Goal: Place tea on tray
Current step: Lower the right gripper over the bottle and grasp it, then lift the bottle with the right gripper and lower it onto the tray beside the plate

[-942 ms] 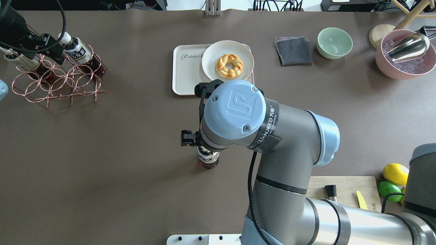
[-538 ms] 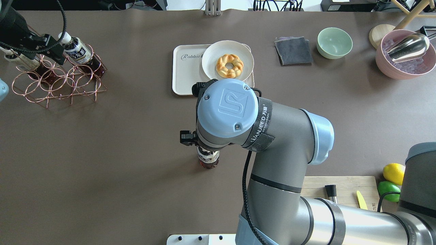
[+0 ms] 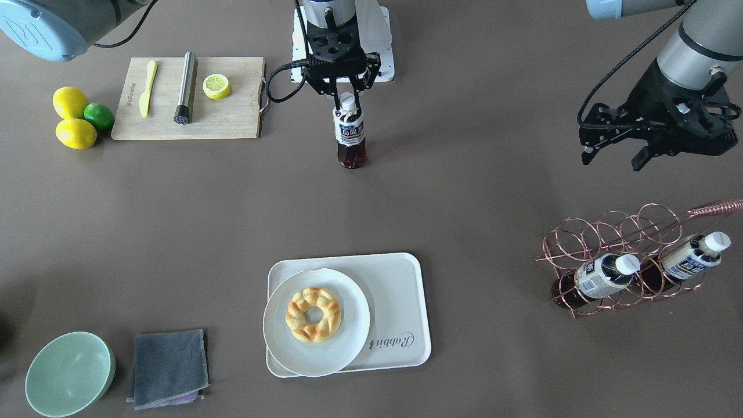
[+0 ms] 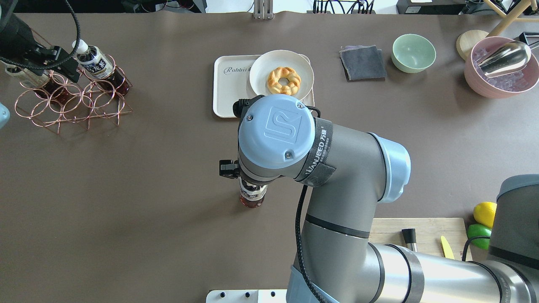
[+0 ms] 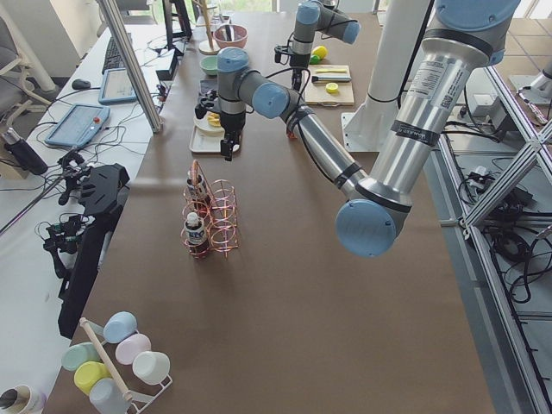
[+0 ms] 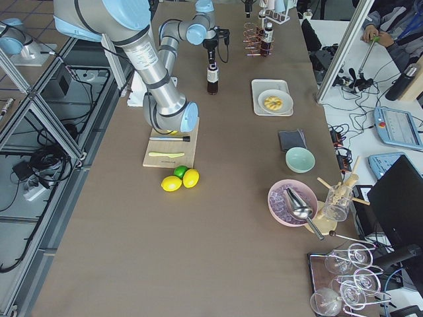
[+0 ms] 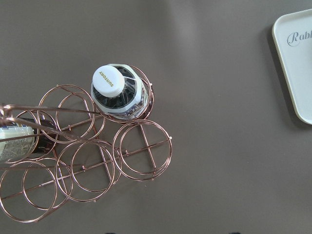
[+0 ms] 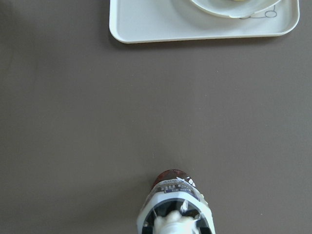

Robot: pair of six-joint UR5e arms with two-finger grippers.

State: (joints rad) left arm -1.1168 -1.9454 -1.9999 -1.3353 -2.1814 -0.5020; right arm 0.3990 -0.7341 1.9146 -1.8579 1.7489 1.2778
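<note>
I will use my right gripper to set the tea down on the tray's bare strip [image 3: 390,310] that lies beside the white plate, nearer my base than the "Rabbit" lettering.
The tea [image 3: 349,130], a small upright bottle of dark liquid with a white cap, hangs in my right gripper [image 3: 346,97], which is shut on its neck. In the overhead view only the tea's lower part [image 4: 252,198] shows under the wrist. I cannot tell whether its base touches the table. The cream tray [image 3: 400,302] marked "Rabbit" lies across the table from the bottle, and its bare strip [image 4: 229,88] shows beside a white plate [image 3: 348,339] with a pastry. My left gripper [image 3: 613,158] hovers open and empty above a copper wire rack [image 3: 621,244].
Two more bottles [image 3: 601,274] [image 3: 691,255] stand upright in the rack. A wooden cutting board [image 3: 232,125] with knife and lemon half sits near the right arm's base, with lemons and a lime [image 3: 72,116] beside it. A green bowl [image 3: 69,371], grey cloth [image 3: 168,366] and pink bowl [image 4: 501,71] stand further off.
The right arm has shifted to the left and slightly toward the tray, carrying the bottle with it. The left gripper has drifted a little left over the rack.
</note>
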